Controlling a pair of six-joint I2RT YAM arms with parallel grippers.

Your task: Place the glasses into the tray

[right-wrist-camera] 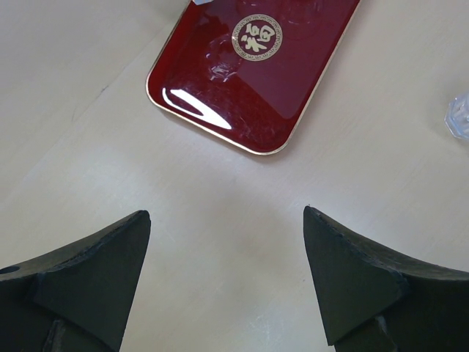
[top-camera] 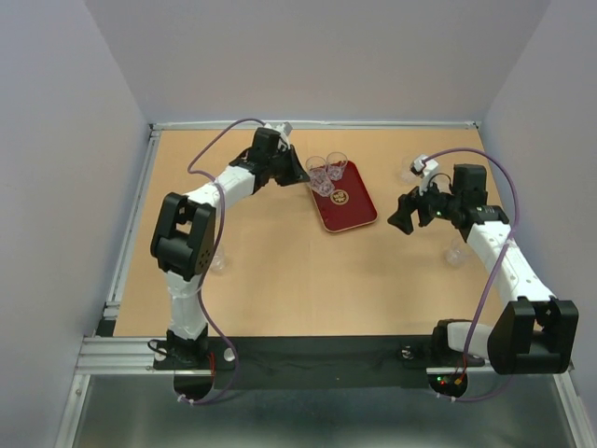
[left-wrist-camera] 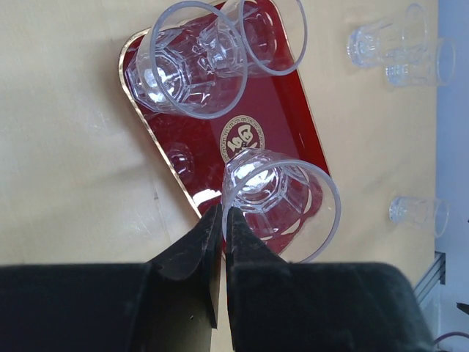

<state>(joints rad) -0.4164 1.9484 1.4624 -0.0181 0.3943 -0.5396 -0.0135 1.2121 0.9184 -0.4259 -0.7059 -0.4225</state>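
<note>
The robot's left gripper should release the third glass, now held at the tray, between the gold emblem and the tray's edge (top-camera: pixel 322 192) (left-wrist-camera: pixel 180 153) nearest that gripper.
The dark red tray (top-camera: pixel 351 211) lies at the table's back centre. Two glasses (top-camera: pixel 316 168) (top-camera: pixel 337 164) stand on its far end. My left gripper (top-camera: pixel 306 175) is shut on the rim of a third glass (top-camera: pixel 324 185). In the left wrist view the fingers (left-wrist-camera: pixel 214 220) pinch that glass's (left-wrist-camera: pixel 278 202) wall over the tray (left-wrist-camera: pixel 289 121). I cannot tell whether its base touches the tray. My right gripper (top-camera: pixel 403 220) is open and empty over bare table, just right of the tray (right-wrist-camera: pixel 242 88). The gap between its fingertips (right-wrist-camera: pixel 227 216) holds nothing.
Loose glasses stand on the table at the back right (top-camera: pixel 413 168), beside the right arm (top-camera: pixel 456 252) and beside the left arm (top-camera: pixel 217 259). One glass shows at the right wrist view's edge (right-wrist-camera: pixel 458 117). Walls enclose the table on three sides.
</note>
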